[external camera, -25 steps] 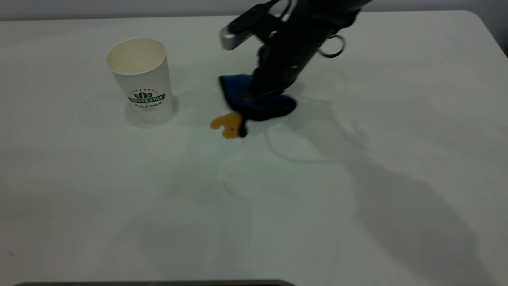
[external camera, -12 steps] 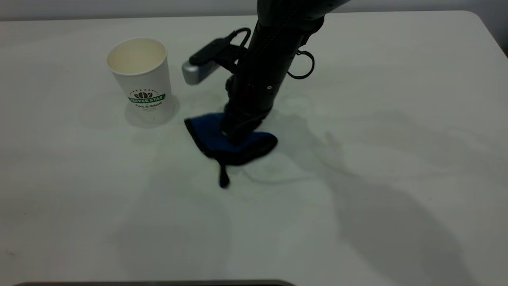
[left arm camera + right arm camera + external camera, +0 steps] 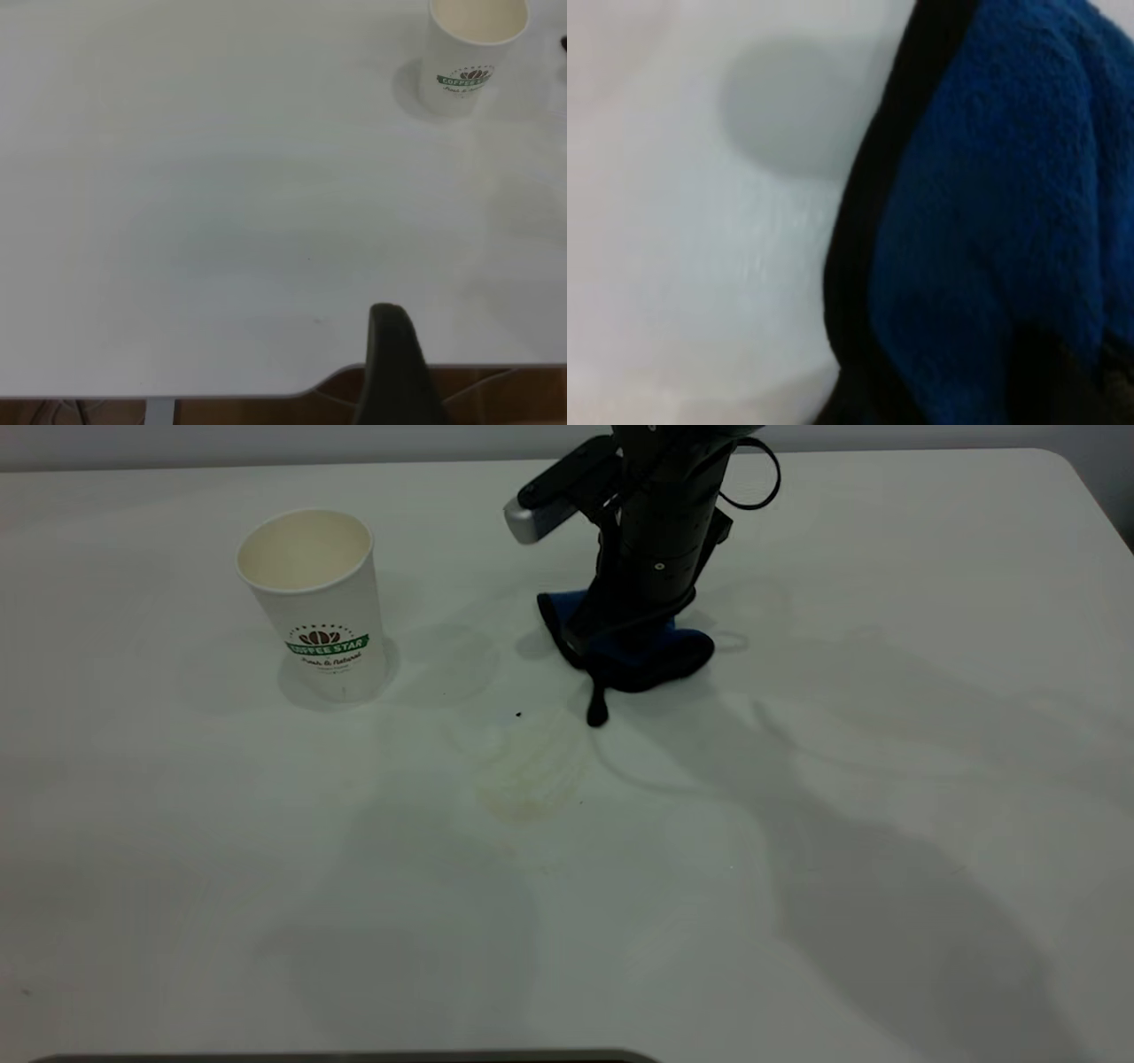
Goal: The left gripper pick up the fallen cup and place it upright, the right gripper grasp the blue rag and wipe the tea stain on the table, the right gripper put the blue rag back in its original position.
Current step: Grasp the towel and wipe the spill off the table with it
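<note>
My right gripper will let go of the blue rag on the table (image 3: 839, 658) between the tea stain and the far rounded corner.
The white paper cup (image 3: 312, 602) with the green "COFFEE STAR" logo stands upright at the table's left; it also shows in the left wrist view (image 3: 475, 53). My right gripper (image 3: 623, 642) points down, shut on the blue rag (image 3: 651, 657), which is pressed on the table (image 3: 886, 779) right of the cup. The rag fills the right half of the right wrist view (image 3: 992, 221). The tea stain (image 3: 532, 766) is a pale yellowish smear in front of the rag, with a dark speck (image 3: 518, 713) at its far edge. Part of my left gripper (image 3: 394, 372) shows by the table's edge, far from the cup.
A black loop (image 3: 597, 707) of the rag trails onto the table towards the smear. The table's rounded corner (image 3: 1063, 465) is at the far right. A dark edge (image 3: 354, 1057) runs along the near side.
The right gripper dragged the rag forward across the amber blotch, then pulled it back and to the right. The blotch is now a faint smear. The cup has not moved.
</note>
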Tool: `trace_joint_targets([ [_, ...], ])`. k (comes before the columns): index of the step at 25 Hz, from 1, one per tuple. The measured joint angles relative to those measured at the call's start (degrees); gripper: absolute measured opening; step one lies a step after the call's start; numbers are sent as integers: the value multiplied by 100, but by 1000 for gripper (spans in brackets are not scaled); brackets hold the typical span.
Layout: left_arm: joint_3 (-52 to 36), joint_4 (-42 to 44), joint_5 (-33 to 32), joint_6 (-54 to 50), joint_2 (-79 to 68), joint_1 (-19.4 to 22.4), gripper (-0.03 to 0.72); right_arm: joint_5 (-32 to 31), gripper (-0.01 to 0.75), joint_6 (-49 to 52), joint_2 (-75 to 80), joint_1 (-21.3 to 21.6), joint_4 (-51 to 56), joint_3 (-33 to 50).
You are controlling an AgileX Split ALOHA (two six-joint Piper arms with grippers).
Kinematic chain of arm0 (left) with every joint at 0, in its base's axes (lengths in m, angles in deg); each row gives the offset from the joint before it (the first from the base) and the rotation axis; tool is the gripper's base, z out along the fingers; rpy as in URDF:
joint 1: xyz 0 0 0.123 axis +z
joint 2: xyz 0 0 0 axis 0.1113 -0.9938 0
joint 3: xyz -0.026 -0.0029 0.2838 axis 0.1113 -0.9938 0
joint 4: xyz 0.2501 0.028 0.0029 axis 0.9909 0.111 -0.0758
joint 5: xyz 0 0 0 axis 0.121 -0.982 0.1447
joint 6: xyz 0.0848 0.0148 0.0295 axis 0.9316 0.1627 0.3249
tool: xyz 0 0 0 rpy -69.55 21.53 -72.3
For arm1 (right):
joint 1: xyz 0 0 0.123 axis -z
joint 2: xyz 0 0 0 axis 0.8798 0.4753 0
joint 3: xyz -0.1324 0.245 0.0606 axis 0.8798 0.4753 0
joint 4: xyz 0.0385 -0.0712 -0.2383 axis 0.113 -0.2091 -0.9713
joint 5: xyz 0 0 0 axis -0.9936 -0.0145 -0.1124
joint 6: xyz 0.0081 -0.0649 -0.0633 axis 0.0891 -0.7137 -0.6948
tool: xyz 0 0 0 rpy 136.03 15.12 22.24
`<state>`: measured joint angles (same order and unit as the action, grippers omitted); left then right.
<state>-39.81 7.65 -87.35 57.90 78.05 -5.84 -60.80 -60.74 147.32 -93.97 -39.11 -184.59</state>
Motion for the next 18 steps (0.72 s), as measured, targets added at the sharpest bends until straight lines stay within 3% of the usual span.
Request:
trace_joint_targets([
  [3, 0, 0, 0, 0, 0, 0, 515, 27, 32, -373, 11, -51, 628, -39],
  [6, 0, 0, 0, 0, 0, 0, 515, -143, 32, -1468, 11, -141, 1812, -46],
  [12, 0, 0, 0, 0, 0, 0, 515, -1573, 32, -3451, 22, -185, 3856, -46],
  [18, 0, 0, 0, 0, 0, 0, 515, -3007, 32, -3365, 28, -199, 3518, -47],
])
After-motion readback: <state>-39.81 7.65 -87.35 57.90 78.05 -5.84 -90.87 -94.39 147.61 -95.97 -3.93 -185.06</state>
